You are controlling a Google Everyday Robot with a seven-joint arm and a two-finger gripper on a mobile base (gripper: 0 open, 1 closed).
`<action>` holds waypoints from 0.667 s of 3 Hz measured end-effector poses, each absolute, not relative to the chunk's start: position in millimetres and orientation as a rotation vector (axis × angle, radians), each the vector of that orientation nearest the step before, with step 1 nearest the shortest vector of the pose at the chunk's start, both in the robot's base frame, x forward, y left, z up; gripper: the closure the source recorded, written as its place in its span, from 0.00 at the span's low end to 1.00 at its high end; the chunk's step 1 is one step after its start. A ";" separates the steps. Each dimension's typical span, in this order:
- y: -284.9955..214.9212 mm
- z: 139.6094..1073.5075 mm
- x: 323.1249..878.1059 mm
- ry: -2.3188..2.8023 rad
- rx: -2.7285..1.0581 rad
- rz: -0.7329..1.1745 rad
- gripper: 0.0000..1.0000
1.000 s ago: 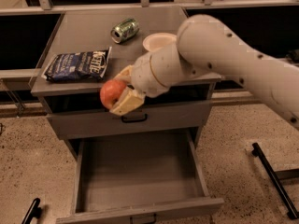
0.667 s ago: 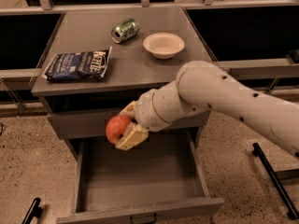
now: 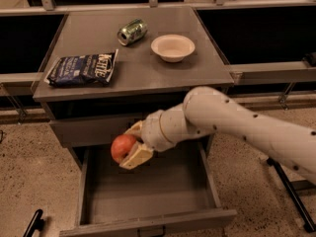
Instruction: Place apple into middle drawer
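My gripper should release the apple on the bare bottom of the open middle drawer, toward its front (image 3: 117,192), on the side by the chip bag.
My gripper (image 3: 127,147) is shut on the apple (image 3: 121,147), a small red-orange fruit, and holds it above the back left part of the open middle drawer (image 3: 148,191). The drawer is a wide shallow grey box pulled out toward me, its floor bare. My white arm reaches in from the right across the front of the cabinet. The apple hangs a little below the drawer front above it.
On the grey cabinet top (image 3: 197,68) lie a dark chip bag (image 3: 81,68), a green soda can (image 3: 132,31) on its side and a white bowl (image 3: 173,47). A black stand leg (image 3: 291,191) is on the floor at the right.
My arm has lowered and swung from in front of the cabinet top down to the open drawer, carrying the apple with it. The bowl is now uncovered.
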State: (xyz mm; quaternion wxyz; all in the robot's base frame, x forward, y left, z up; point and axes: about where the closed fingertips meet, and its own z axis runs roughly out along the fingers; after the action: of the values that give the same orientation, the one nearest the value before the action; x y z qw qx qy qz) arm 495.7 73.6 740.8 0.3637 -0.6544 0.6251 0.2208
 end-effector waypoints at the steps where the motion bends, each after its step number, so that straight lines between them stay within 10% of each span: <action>1: 101.4 643.8 489.4 1.652 -1.584 0.723 1.00; 2: 125.6 532.8 493.1 1.714 -1.459 0.846 1.00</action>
State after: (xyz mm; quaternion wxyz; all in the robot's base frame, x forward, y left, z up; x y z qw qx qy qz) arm 493.1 125.6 532.8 0.3601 -0.5659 0.6651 0.3283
